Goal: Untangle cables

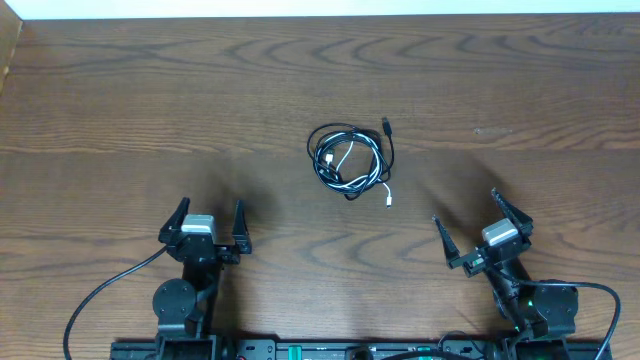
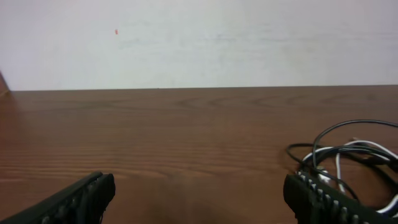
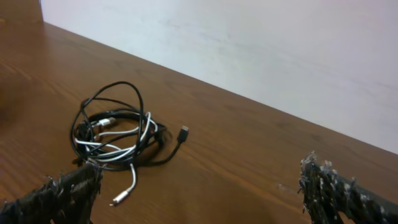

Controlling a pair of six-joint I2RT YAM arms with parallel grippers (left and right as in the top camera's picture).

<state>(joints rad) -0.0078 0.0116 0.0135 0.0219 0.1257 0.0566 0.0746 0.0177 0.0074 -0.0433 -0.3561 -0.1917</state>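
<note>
My right gripper should grab the black cable at the tangle's side (image 1: pixel 377 149) (image 3: pixel 159 138) nearest the black plug, to pull up a loop of it.
The black cable (image 1: pixel 325 137) and the white cable (image 1: pixel 343 156) lie coiled together in one tangle on the wooden table (image 1: pixel 120 110), near its middle. A black plug (image 1: pixel 387 126) sticks out at the upper right; a white connector (image 1: pixel 389 200) trails out below. My left gripper (image 1: pixel 210 228) is open and empty, low and left of the tangle. My right gripper (image 1: pixel 482 230) is open and empty, low and right of it. The tangle shows at the right edge of the left wrist view (image 2: pixel 348 152) and at the left of the right wrist view (image 3: pixel 118 134).
A white wall (image 2: pixel 199 37) rises behind the table's far edge. Thick black arm cables (image 1: pixel 100 295) run from both arm bases at the front edge.
</note>
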